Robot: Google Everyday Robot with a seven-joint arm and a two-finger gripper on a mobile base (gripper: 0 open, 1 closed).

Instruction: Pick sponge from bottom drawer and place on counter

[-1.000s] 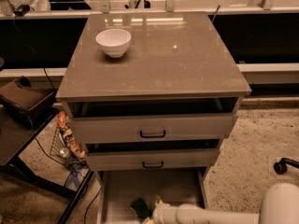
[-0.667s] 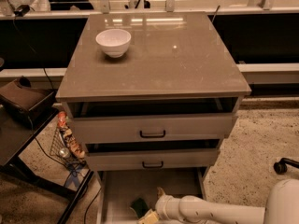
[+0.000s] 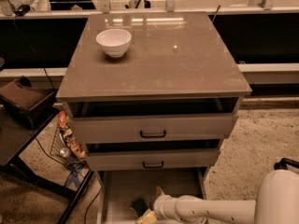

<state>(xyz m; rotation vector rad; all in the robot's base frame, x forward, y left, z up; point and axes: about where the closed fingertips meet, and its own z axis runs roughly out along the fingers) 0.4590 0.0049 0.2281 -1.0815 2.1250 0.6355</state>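
Observation:
My gripper should take hold of the sponge in the bottom drawer next, closing on the sponge's side (image 3: 144, 209) nearest the white arm.
The bottom drawer (image 3: 119, 190) is pulled out at the foot of the cabinet, with a pale floor. The sponge (image 3: 138, 205), a small dark green pad, lies on the drawer floor near the front. My gripper (image 3: 151, 204) reaches in from the right on a white arm and sits low in the drawer right beside the sponge. It is open, with one finger above and one below the sponge's right side. The counter (image 3: 187, 59) is the glossy grey-brown top of the cabinet.
A white bowl (image 3: 113, 42) stands on the counter's back left. The two upper drawers (image 3: 152, 127) with black handles stand slightly ajar above the bottom drawer. A black table (image 3: 18, 139), a wire basket and cables crowd the floor on the left.
The gripper has moved slightly up and further into the drawer, and its fingers now straddle the sponge's right side. The sponge has not moved.

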